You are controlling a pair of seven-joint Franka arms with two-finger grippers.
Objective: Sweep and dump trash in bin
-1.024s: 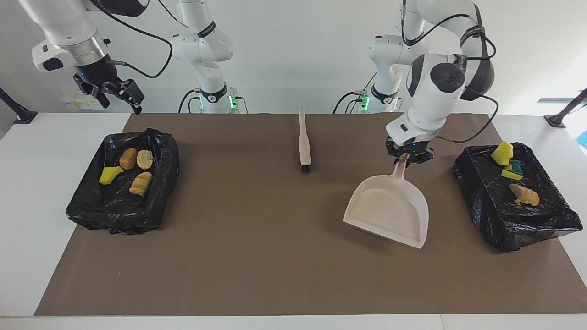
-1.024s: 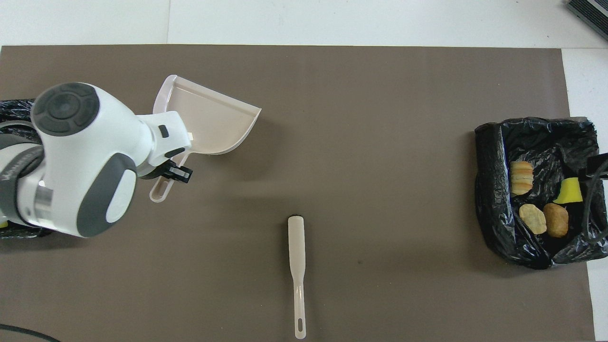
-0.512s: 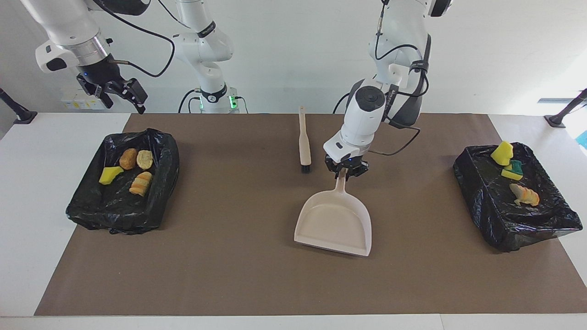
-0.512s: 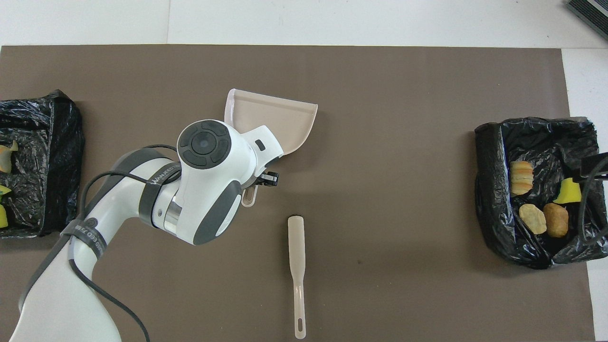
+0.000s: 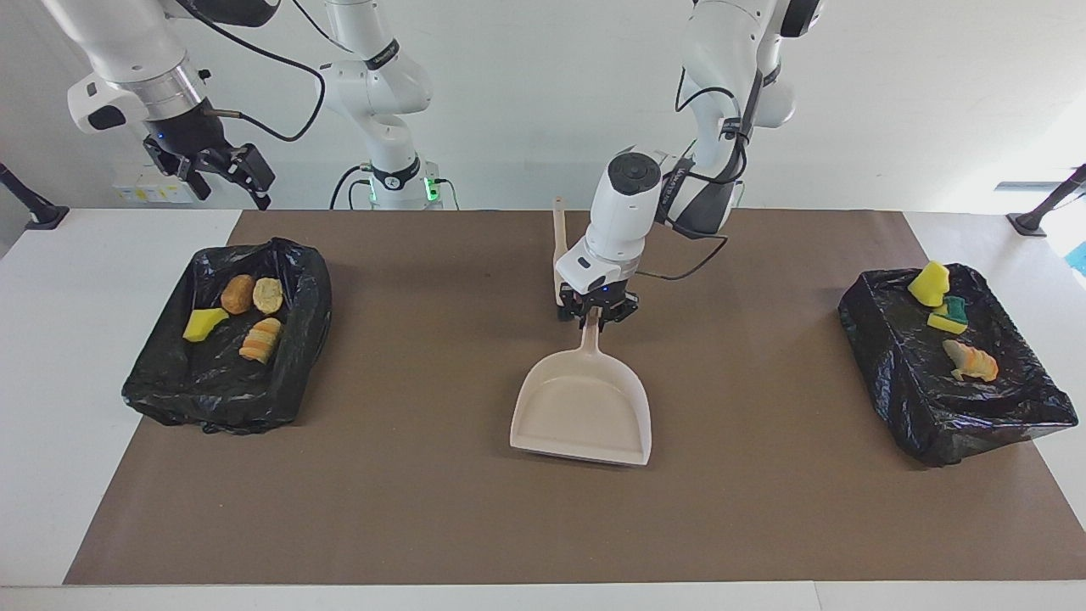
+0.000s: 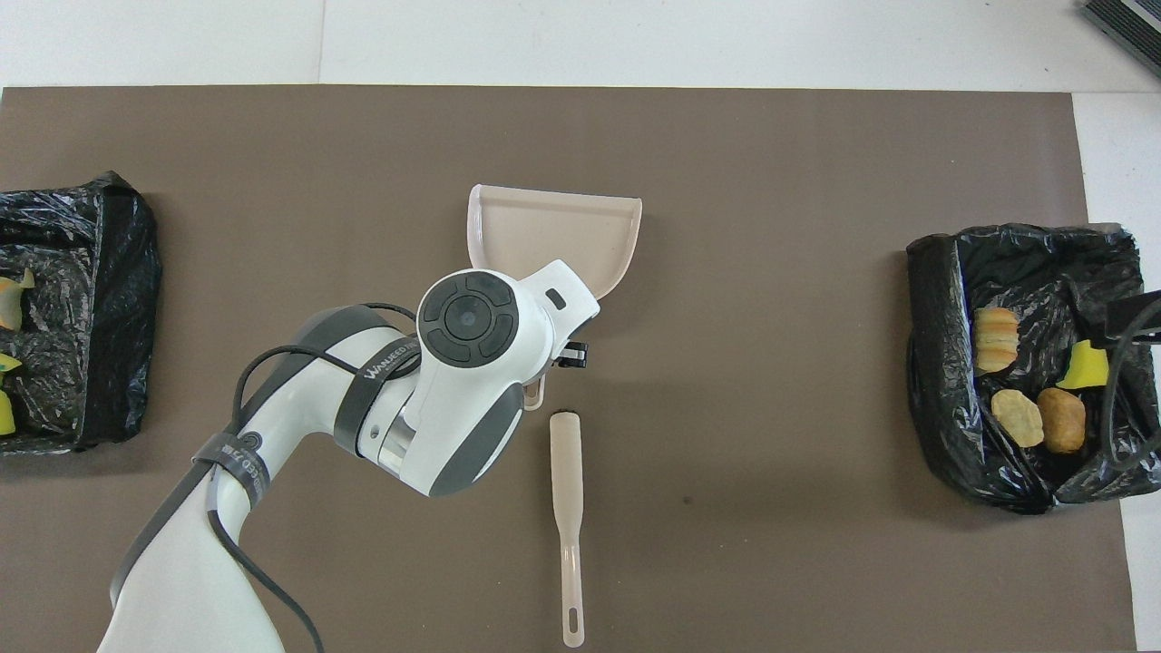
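My left gripper needs to let go of the beige dustpan on the brown mat (image 6: 558, 285) just past the bristle end of the beige brush.
My left gripper (image 5: 597, 318) is shut on the handle of the beige dustpan (image 5: 584, 407), which it holds low over the middle of the brown mat, mouth pointing away from the robots. In the overhead view the arm's wrist covers part of the handle, and the pan (image 6: 553, 231) and the handle's end show. The trash lies in two black-lined bins. Several pieces, among them a yellow sponge chunk (image 5: 204, 324), are in the bin at the right arm's end (image 5: 170, 390). Three pieces, among them an orange lump (image 5: 972, 362), are in the bin at the left arm's end (image 5: 891, 356). My right gripper (image 5: 227, 191) is open and empty, high over its bin's near edge.
A beige brush (image 6: 567, 508) lies on the mat (image 5: 424, 509) nearer to the robots than the dustpan, with its bristle end beside my left gripper. In the facing view the left arm partly covers the brush (image 5: 559, 246).
My left arm has carried the dustpan from beside the bin at its own end of the table to the mat's middle, next to the brush's bristle end. The right arm has hardly moved.
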